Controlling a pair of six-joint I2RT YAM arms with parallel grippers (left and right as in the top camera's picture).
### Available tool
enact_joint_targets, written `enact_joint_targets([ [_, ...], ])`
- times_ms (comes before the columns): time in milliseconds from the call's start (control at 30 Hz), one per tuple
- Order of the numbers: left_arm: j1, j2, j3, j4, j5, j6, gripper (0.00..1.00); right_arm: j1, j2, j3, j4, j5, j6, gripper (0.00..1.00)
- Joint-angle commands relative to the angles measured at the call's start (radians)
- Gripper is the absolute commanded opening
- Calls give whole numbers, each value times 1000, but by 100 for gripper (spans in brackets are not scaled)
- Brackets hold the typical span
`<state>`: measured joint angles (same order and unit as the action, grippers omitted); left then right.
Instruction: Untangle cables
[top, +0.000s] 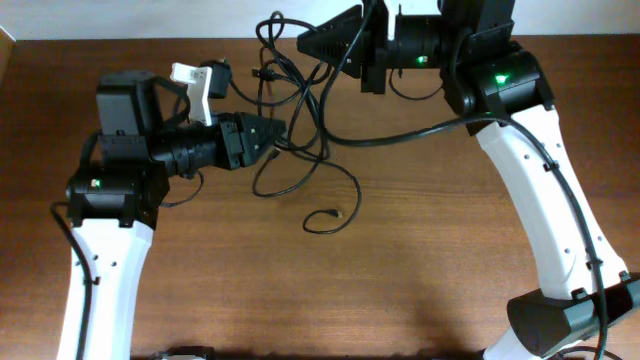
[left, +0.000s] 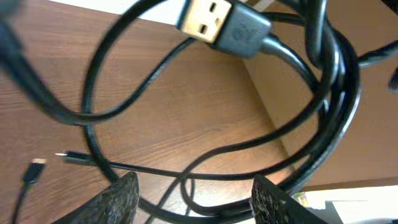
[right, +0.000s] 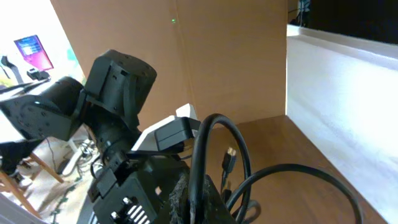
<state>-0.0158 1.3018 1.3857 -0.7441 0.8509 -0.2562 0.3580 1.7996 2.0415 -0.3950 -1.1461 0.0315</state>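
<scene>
I can see several strands of cable crossing in my left gripper's open fingers, so I will take just the gold-coloured USB plug's cable (left: 285, 51) with my left gripper and pull that cable clear.
Several thin black cables (top: 297, 105) hang looped together above the wooden table between my two grippers. One loose end with a small plug (top: 338, 214) trails toward the front. My left gripper (top: 272, 133) is open, and cable strands (left: 336, 93) pass between its fingers (left: 196, 202). A black plug with a gold-coloured USB end (left: 214, 22) hangs close above in the left wrist view. My right gripper (top: 305, 42) is at the far edge, shut on one black cable (right: 205, 143) that rises out of its jaws (right: 198, 193). No silvery-white plug shows.
The wooden table (top: 420, 260) extends to the front and right. A thicker black wire (top: 420, 130) runs from the right arm across the table. The left arm's wrist (right: 115, 93) sits close in front of the right gripper. A white wall (right: 230, 56) stands behind the table.
</scene>
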Motion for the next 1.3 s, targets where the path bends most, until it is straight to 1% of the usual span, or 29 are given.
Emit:
enact_joint_targets([
  [0,-3,0,3,2,-21,20,62,22,-24,23,10,-3,45,4],
  [67,-3,0,3,1,-17,20,62,21,-24,23,11,34,45,4],
  [100,-3,0,3,3,7,42,67,21,-24,23,11,49,45,4],
  [133,-3,0,3,6,40,85,69,22,-24,23,11,59,45,4],
  [200,-25,0,3,6,85,232,70,23,-24,23,11,67,45,4],
  [233,-39,0,3,6,84,276,71,23,-24,23,11,67,45,4],
  [267,-66,0,3,6,74,348,73,23,-24,23,11,66,56,4],
  [333,-82,0,3,6,-14,360,73,23,-24,23,13,66,82,4],
  [367,-82,0,3,6,-39,360,63,23,-24,23,15,66,92,4],
  [400,-82,0,3,6,-62,359,33,23,-24,23,15,64,111,4],
  [433,-82,0,3,7,-77,359,0,23,-24,23,15,56,113,4],
  [567,-82,0,3,10,-119,359,0,23,-24,23,15,28,113,4],
  [600,-82,0,3,10,-119,359,38,23,-24,23,15,28,113,4],
  [633,-82,0,3,10,-118,359,71,23,-24,23,15,28,113,4],
  [667,-82,0,3,11,-115,359,82,23,-24,23,18,28,113,4],
  [833,-82,0,3,21,-62,359,82,23,-24,23,42,36,114,4],
  [867,-82,0,3,21,-62,359,81,23,-24,23,44,35,138,4],
  [933,-83,0,3,33,-61,359,76,43,-24,23,45,36,142,4],
  [967,-83,0,3,36,-58,359,70,58,-24,23,45,36,142,4],
  [1000,-83,0,3,36,-58,359,49,75,-24,23,45,54,142,4],
  [1033,-83,0,3,36,-58,359,42,81,-24,23,45,61,142,4],
  [1067,-83,0,3,36,-58,359,38,87,-24,23,45,63,142,4],
  [1100,-83,0,3,36,-58,359,38,88,-24,23,45,62,142,4],
  [1133,-83,0,3,40,-58,359,30,92,-24,23,45,63,142,4],
  [1167,-83,0,3,43,-59,359,12,93,-24,23,45,63,142,4],
  [1200,-83,0,3,44,-59,359,0,92,-24,23,44,82,142,4],
  [1267,-83,0,3,39,-59,359,0,79,-24,23,40,131,142,4],
])
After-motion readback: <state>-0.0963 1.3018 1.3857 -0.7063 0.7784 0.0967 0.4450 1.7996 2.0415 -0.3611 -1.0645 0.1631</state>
